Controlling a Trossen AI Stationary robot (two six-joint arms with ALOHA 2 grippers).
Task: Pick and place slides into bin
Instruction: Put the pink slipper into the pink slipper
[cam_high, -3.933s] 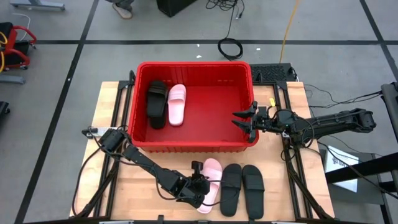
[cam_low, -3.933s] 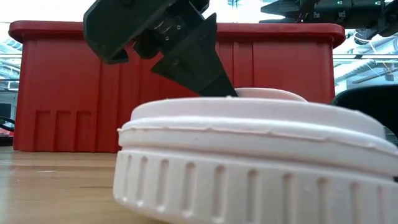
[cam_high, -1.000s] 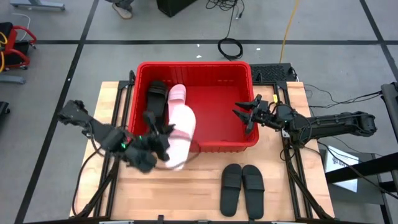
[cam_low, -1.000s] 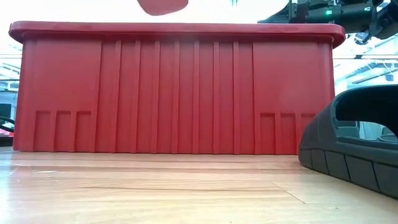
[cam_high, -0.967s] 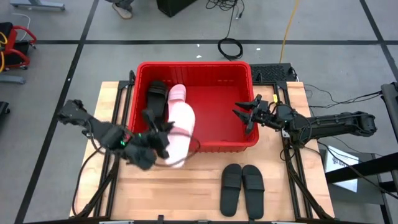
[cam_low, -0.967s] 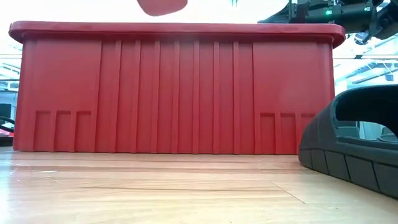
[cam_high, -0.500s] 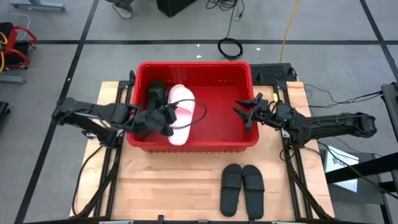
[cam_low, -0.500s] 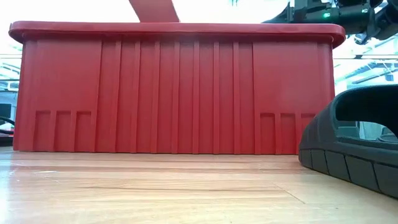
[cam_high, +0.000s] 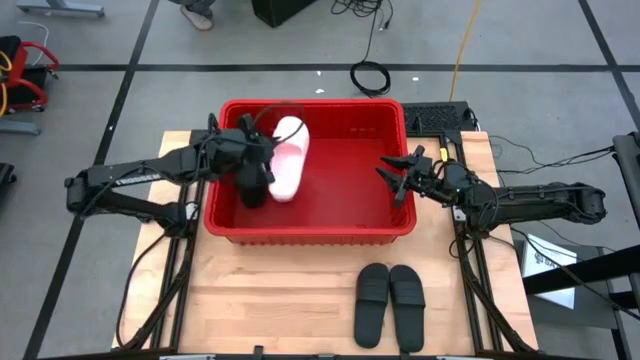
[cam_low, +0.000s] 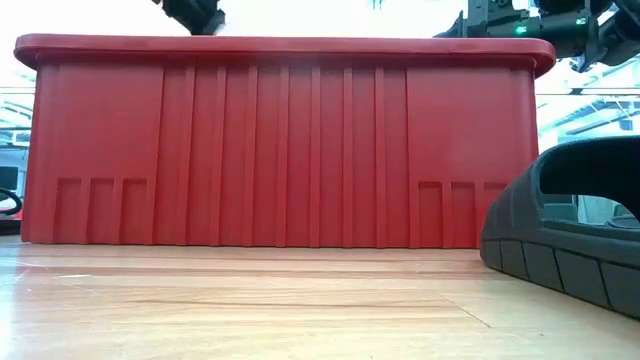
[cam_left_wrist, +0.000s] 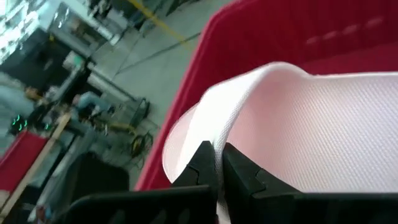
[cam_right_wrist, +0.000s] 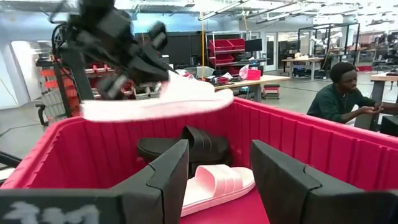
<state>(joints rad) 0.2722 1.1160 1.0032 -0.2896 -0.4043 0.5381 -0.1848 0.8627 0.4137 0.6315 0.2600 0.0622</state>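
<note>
The robot's left gripper should release the pink slide on top of the other pink slide in the red bin, near the bin's far side (cam_high: 284, 167), next to the bare part of the bottom.
The red bin (cam_high: 310, 232) stands at the table's far middle; it fills the low view (cam_low: 285, 140). My left gripper (cam_high: 262, 150) is over the bin's far left part, shut on a pale pink slide (cam_right_wrist: 158, 99) held in the air. Under it, a black slide (cam_right_wrist: 186, 146) and another pink slide (cam_right_wrist: 214, 183) lie flat on the bin's floor. Two black slides (cam_high: 390, 302) lie side by side on the table near the front edge. My right gripper (cam_high: 395, 180) is open and empty over the bin's right wall. My left gripper pinches the pink slide's strap edge (cam_left_wrist: 208, 134) between its two fingers (cam_left_wrist: 239, 171). The fingers come slanting down from the table's left side. The slide sticks out from them roughly level, lifted clear above the bin's floor and the slides in it.
The bin's right half (cam_high: 350, 170) has a bare floor. A black slide's side (cam_low: 570, 230) shows close up in the low view. Cables lie on the floor beyond the table. A person (cam_right_wrist: 345, 93) sits in the room behind.
My left gripper has carried the pink slide up from the table's near middle, over the bin's near wall, toward the far edge. It now holds it over the bin's far left part. The slide has hardly turned on the way.
</note>
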